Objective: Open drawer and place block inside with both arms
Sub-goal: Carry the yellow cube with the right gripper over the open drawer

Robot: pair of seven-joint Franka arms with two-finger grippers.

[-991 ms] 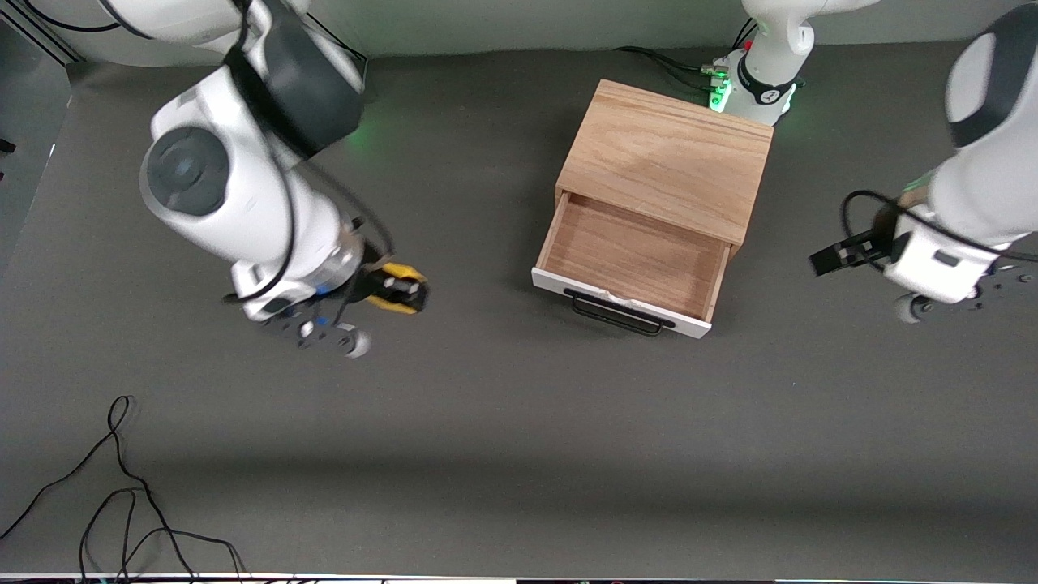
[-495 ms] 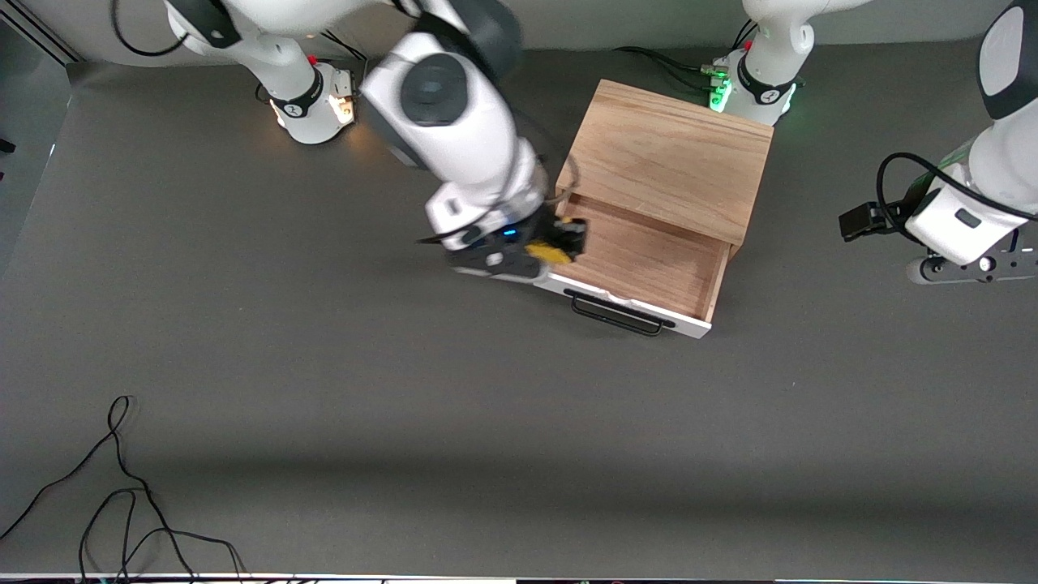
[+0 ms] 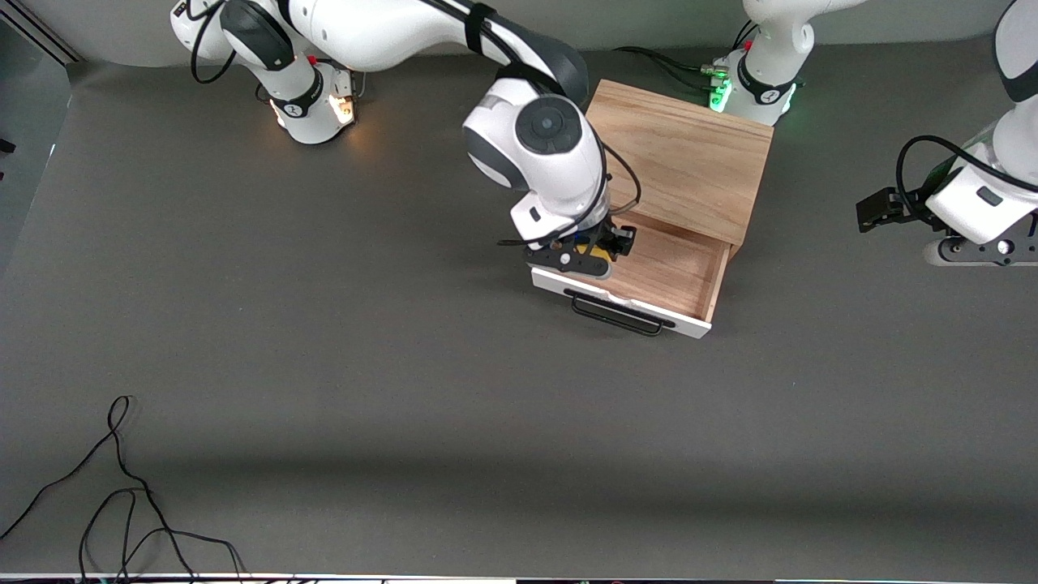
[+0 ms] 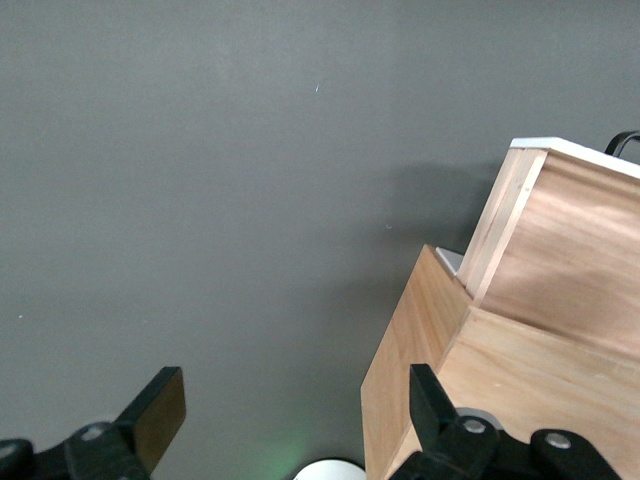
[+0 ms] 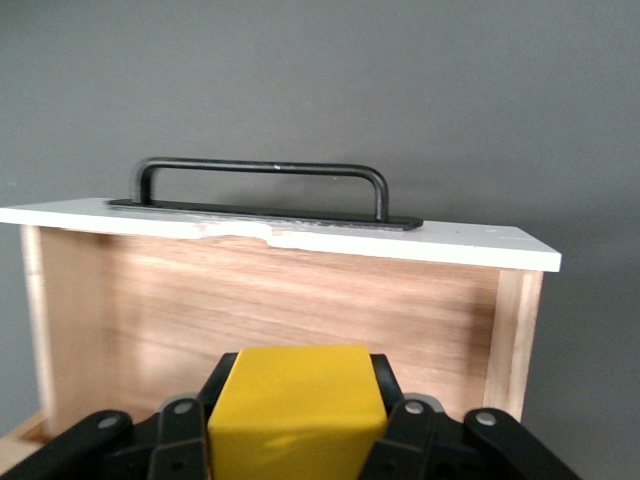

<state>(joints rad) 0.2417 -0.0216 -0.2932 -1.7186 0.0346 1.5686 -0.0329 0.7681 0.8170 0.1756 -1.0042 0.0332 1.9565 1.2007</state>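
The robot's right gripper will release the yellow block on the open drawer's wooden bottom (image 3: 605, 250), behind the white front panel. The block is now held above the open drawer.
The oak cabinet (image 3: 681, 150) stands near the left arm's base, and its drawer (image 3: 649, 259) is pulled open toward the front camera, with its white front panel (image 3: 551, 283) and black handle (image 3: 620, 316). My right gripper (image 3: 602, 251) is shut on the yellow block (image 3: 598, 254) and holds it above the open drawer, at the corner toward the right arm's end. In the right wrist view the block (image 5: 295, 405) sits between the fingers, with the drawer's front panel (image 5: 280, 232) and handle (image 5: 260, 170) ahead. My left gripper (image 3: 876, 209) is open and empty, waiting over the table toward the left arm's end; its wrist view shows the cabinet (image 4: 500, 390).
Loose black cables (image 3: 122, 487) lie on the grey table at the near corner toward the right arm's end. The right arm's base (image 3: 312, 101) and the green-lit left arm's base (image 3: 754, 89) stand along the edge farthest from the front camera.
My right arm has swung from the bare table at its own end to the open drawer, carrying the block. My left gripper has drawn away from the cabinet a little.
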